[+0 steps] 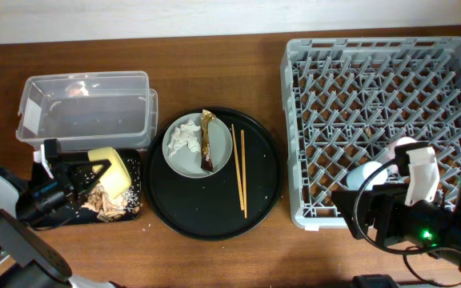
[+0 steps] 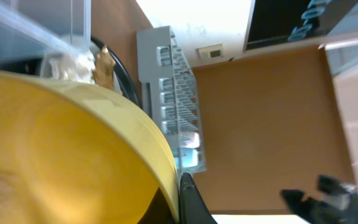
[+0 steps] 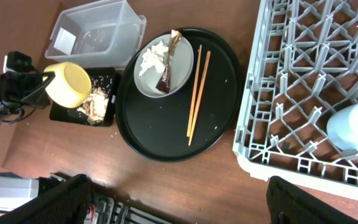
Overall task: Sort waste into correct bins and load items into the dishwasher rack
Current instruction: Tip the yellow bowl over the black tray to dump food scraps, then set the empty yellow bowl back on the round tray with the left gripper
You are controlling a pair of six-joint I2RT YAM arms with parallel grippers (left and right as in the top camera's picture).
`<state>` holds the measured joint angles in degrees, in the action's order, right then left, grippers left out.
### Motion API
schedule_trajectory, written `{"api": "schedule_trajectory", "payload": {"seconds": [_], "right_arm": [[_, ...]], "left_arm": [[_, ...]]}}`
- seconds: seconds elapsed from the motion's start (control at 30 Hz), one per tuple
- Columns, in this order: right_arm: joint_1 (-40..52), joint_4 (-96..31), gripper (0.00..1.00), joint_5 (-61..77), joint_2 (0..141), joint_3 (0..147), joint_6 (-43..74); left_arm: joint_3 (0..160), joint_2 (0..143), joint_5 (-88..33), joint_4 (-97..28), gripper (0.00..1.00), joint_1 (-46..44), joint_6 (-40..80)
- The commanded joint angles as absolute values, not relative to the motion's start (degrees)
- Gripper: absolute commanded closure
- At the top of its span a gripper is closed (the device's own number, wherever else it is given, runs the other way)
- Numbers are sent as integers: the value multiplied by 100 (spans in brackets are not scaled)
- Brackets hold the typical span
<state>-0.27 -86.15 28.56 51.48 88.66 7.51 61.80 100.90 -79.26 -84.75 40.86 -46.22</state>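
Note:
Next, my left gripper lets go of the small yellow bowl on the round black tray [image 1: 201, 211], just in front of the grey plate.
My left gripper [image 1: 93, 170] is shut on the rim of the small yellow bowl [image 1: 112, 172], which is tipped on its side over the shallow black tray [image 1: 134, 210]. Brownish food leftovers [image 1: 102, 202] lie in that tray. In the left wrist view the bowl [image 2: 61, 149] fills the lower left of the frame, its rim pinched at my fingers [image 2: 179, 199]. The grey plate [image 1: 218, 156] holds white paper scraps [image 1: 186, 138] and the brown-and-gold wrapper [image 1: 207, 141]. Two chopsticks [image 1: 238, 168] lie beside it. My right gripper [image 3: 188, 205] is open and empty by the rack's [image 1: 386, 88] front-left corner. A light blue cup [image 3: 353, 124] stands in the rack.
The clear box [image 1: 86, 108] stands behind the black tray and looks almost bare. The plate and chopsticks rest on a large round black tray [image 1: 206, 212] in the middle. A second pale cup [image 1: 404, 146] in the rack is partly hidden by my right arm.

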Motion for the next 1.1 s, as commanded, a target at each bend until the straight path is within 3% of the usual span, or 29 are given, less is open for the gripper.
{"api": "schedule_trajectory", "payload": {"seconds": [0.0,0.03,0.1,0.13,0.23,0.3,0.33,0.4,0.47,0.53,0.6,0.67,0.77,0.87,0.93,1.07], "right_arm": [[16,-8635,9,2825,5153,8868,753],[16,-8639,9,2825,5153,8868,753],[14,-8659,9,2825,5153,8868,753],[16,-8678,9,2823,5153,8868,753],[16,-8711,9,2825,5153,8868,753],[16,-8735,9,2823,5153,8868,751],[16,-8768,9,2777,5153,8868,749],[16,-8757,9,2777,5153,8868,751],[16,-8746,9,2779,5153,8868,751],[16,-8678,9,2779,5153,8868,751],[16,-8678,9,2779,5153,8868,751],[16,-8687,9,2781,5153,8868,753],[16,-8722,9,2781,5153,8868,753],[16,-8696,9,2779,5153,8868,753],[16,-8663,9,2781,5153,8868,753],[16,-8659,9,2779,5153,8868,753]], "left_arm": [[6200,10136,-7909,-8149,100,4204,-4718],[6193,10169,-7819,-8171,100,4259,-3852],[6208,10090,-8125,-8731,100,4278,-5579],[6180,10114,-8125,-8860,100,4307,-4851],[6233,10012,-8007,-9338,100,4237,-6003],[6272,10014,-8001,-8932,100,4296,-4801],[6285,9961,-8071,-9035,100,4213,-5470],[6300,9935,-7964,-9045,100,4141,-4974],[6300,9765,-7634,-9677,100,3728,-5776],[6307,9478,-7269,-9649,100,3041,-5531],[6326,9404,-7065,-9292,100,2657,-4928],[6521,9395,-6790,-8538,100,2630,-3577],[6619,9083,-6423,-8580,100,2526,-3345],[6617,8586,-5260,-8263,100,2228,-2453],[6617,8101,-4228,-7817,100,1562,-1433],[6615,7725,-2383,-7026,100,-676,294]]}}
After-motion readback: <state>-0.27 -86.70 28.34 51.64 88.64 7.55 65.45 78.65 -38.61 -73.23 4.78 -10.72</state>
